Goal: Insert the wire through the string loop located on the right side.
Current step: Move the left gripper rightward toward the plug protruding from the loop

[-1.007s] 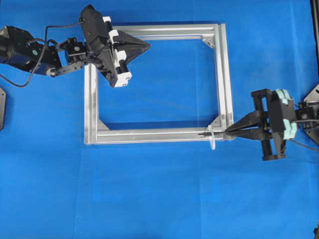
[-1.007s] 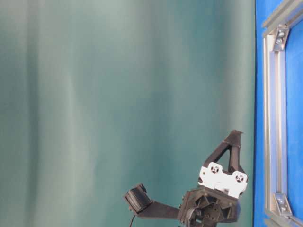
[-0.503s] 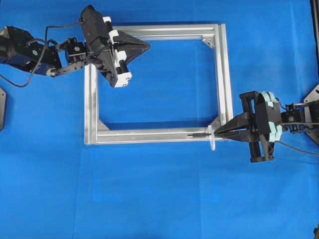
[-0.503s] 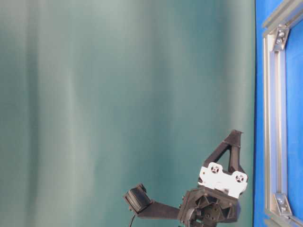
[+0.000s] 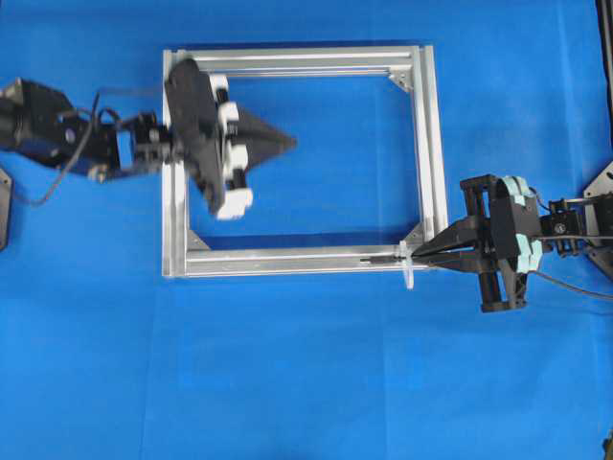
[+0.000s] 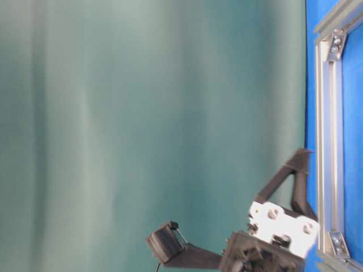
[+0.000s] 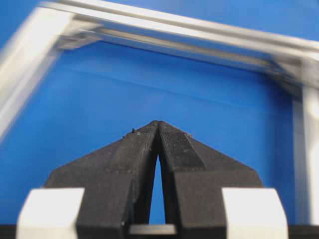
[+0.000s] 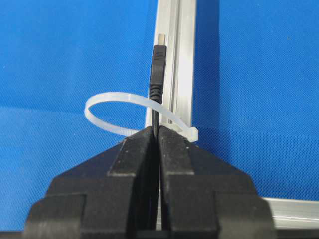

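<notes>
I should next move my left gripper to the black plug (image 5: 385, 259) of the wire, just beyond the zip tie loop, and close it there to pull the wire through.
The wire (image 8: 157, 74) is thin and black, with a black plug and a small silvery tip (image 8: 161, 38). My right gripper (image 8: 156, 130) is shut on it just behind the zip tie loop (image 8: 112, 102), a white translucent band on the frame's bar. The wire runs through the loop, and its plug lies beyond it along the aluminium frame (image 8: 182, 50). Overhead, the right gripper (image 5: 418, 257) sits at the frame's front right corner, the loop (image 5: 406, 268) is at its tips, and the wire's end (image 5: 372, 259) lies left of the loop. My left gripper (image 5: 290, 144) (image 7: 158, 123) is shut and empty above the frame's left side.
The rectangular aluminium frame (image 5: 287, 57) lies flat on the blue cloth (image 5: 306, 383), with triangular brackets in its corners. Dark fixtures stand at the left edge (image 5: 3, 206) and the right edge (image 5: 603, 182). A green curtain (image 6: 142, 113) fills the table-level view beside the left gripper (image 6: 306, 152).
The right gripper slid left with the wire, pushing the plug further past the loop, then stopped. The left arm has swung from the frame's back left corner toward the front.
</notes>
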Controlling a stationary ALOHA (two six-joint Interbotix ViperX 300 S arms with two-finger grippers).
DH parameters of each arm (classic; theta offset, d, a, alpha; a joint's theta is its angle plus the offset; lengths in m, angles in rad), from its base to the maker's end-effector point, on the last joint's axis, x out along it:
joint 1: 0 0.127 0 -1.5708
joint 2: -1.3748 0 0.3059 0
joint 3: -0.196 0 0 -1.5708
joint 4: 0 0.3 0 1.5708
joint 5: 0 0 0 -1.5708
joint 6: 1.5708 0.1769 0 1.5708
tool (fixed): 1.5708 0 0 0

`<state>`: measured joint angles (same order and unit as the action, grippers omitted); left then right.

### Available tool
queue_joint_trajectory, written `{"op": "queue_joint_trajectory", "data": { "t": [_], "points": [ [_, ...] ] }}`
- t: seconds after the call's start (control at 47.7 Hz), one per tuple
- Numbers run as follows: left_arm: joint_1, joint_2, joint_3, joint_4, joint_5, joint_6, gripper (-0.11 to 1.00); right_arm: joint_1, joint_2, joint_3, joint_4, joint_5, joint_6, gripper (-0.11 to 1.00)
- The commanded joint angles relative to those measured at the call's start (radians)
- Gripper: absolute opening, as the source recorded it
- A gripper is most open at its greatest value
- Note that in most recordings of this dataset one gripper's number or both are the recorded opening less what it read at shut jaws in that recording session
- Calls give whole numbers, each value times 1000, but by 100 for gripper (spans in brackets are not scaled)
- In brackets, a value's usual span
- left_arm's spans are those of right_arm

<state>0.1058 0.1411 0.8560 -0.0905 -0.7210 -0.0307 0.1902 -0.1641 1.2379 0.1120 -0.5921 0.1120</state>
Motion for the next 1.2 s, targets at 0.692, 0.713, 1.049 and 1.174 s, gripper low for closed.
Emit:
{"op": "queue_joint_trajectory", "data": {
  "t": [0.692, 0.713, 1.049, 1.174],
  "points": [
    [-244, -25, -20, 2, 8, 0, 0, -2, -8, -15, 2, -5, 0, -4],
    [-245, -21, -26, 2, 8, 0, 0, -2, -6, -15, 2, -6, 0, -4],
    [-239, 60, -241, 3, 150, 2, 0, -2, -6, -15, 2, -6, 0, -4],
    [-232, 103, -345, 3, 225, 2, 0, -3, -6, -15, 2, -6, 0, -4]
  ]
}}
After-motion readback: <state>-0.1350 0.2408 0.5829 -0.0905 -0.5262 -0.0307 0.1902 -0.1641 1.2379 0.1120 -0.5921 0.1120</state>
